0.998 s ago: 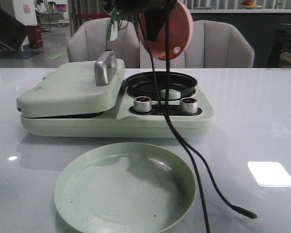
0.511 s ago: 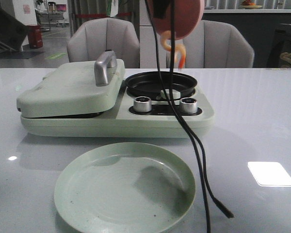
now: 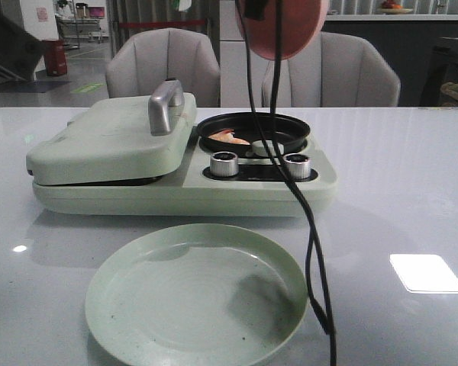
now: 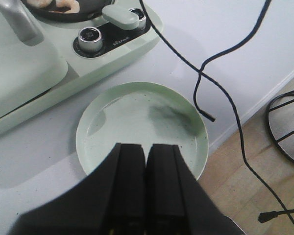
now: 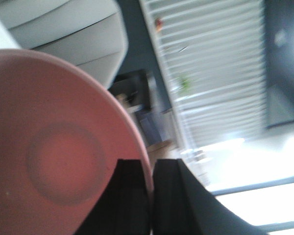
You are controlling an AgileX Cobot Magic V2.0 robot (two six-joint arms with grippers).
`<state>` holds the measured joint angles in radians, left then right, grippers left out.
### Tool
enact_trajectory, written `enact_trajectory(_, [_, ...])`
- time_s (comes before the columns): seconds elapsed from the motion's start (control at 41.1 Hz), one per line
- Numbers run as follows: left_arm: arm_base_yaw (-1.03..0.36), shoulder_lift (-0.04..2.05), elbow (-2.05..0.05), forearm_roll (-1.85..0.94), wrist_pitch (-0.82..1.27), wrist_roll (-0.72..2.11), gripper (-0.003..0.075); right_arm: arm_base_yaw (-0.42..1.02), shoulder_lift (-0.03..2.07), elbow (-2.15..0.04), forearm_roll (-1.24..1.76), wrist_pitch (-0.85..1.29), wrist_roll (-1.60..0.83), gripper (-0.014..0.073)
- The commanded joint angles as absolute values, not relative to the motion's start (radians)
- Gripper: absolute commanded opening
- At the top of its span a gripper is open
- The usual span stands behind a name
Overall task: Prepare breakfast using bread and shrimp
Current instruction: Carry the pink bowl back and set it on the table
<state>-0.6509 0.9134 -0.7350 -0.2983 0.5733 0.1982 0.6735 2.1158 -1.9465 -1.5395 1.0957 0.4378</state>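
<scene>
I should release the pink bowl, now held tipped high above the pan, with my right gripper on the bare table (image 3: 446,224) just behind the bright white square.
The shrimp (image 3: 229,137) lies in the round black pan (image 3: 286,126) of the pale green breakfast maker (image 3: 137,191); it also shows in the left wrist view (image 4: 63,5). My right gripper (image 5: 152,164) is shut on the rim of a pink bowl (image 5: 54,147), held tipped high above the pan (image 3: 290,30). My left gripper (image 4: 147,147) is shut and empty, hovering over the near edge of the empty green plate (image 4: 186,112). The bread is out of view.
The breakfast maker's lid (image 3: 107,141) is closed, with a metal handle (image 3: 166,105). Two knobs (image 3: 224,163) sit in front of the pan. A black cable (image 3: 309,229) hangs from the right arm down over the plate's (image 3: 107,305) right edge. Chairs stand behind the table.
The pink bowl has tipped further and risen to the right. The shrimp has dropped out of it into the black pan. The cable has swung left.
</scene>
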Motion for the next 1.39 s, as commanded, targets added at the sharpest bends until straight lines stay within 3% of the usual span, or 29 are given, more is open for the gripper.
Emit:
enact_trajectory(0.0, [-0.658,0.900,-0.767,-0.312,0.508,0.190,0.0101,0.630,1.957,-1.977,-1.401,1.135,0.446,0.0045])
enact_trajectory(0.17, [-0.658,0.900,-0.767,-0.312,0.508,0.190,0.0101,0.483,1.785,-1.847,-1.018,1.044,0.446,0.0045])
enact_trajectory(0.487, [-0.658,0.900,-0.767,-0.312,0.508,0.190,0.0101,0.160,1.507,-1.367,-0.585,0.814,0.432,0.0045])
enact_trajectory(0.877, [-0.658,0.900,-0.767,-0.312,0.508,0.190,0.0101,-0.112,1.494,-1.078,0.149,0.669,-0.095,0.0045])
enact_trajectory(1.364, [-0.658,0.900,-0.767,-0.312,0.508,0.190,0.0101,-0.150,1.599,-1.034,0.183,0.578,-0.141,0.0045])
